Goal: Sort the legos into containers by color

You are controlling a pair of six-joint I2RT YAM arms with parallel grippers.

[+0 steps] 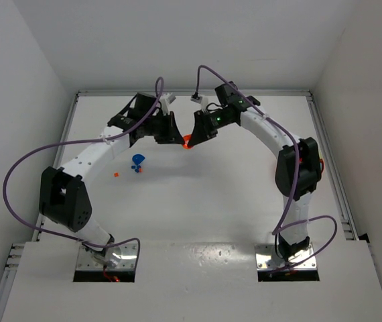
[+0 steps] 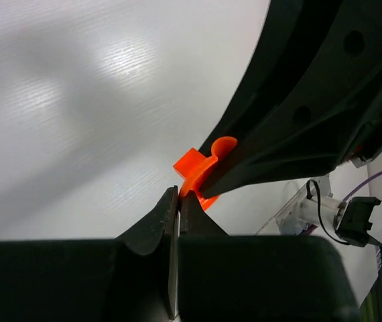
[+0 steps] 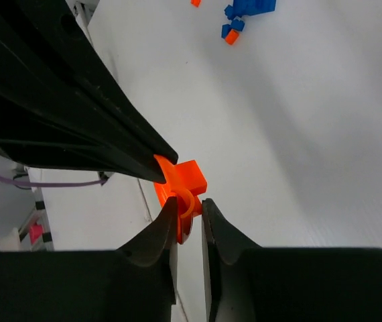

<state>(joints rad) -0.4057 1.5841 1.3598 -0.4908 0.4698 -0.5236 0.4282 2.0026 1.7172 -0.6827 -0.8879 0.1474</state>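
Note:
My right gripper is to let go of the small orange lego piece, now hanging between both grippers, inside the round orange bowl [image 1: 305,159] under its arm's black elbow.
A small orange lego piece [image 1: 186,141] hangs between both grippers at the back middle of the table. My left gripper [image 1: 174,137] is shut on its thin edge [image 2: 201,171], fingertips pinched together [image 2: 178,194]. My right gripper [image 1: 196,137] comes from the other side, and its jaws [image 3: 189,204] stand narrow around a curved part of the lego piece [image 3: 184,178], touching it. Blue legos [image 1: 138,159] lie in a small heap on the table in front of the left gripper, with one orange lego [image 1: 116,174] to their left. The right wrist view shows the blue legos [image 3: 248,7] and an orange one [image 3: 231,37].
White walls enclose the table on three sides. The right arm's black fingers [image 2: 278,154] fill the upper right of the left wrist view. The left arm's fingers [image 3: 77,114] fill the upper left of the right wrist view.

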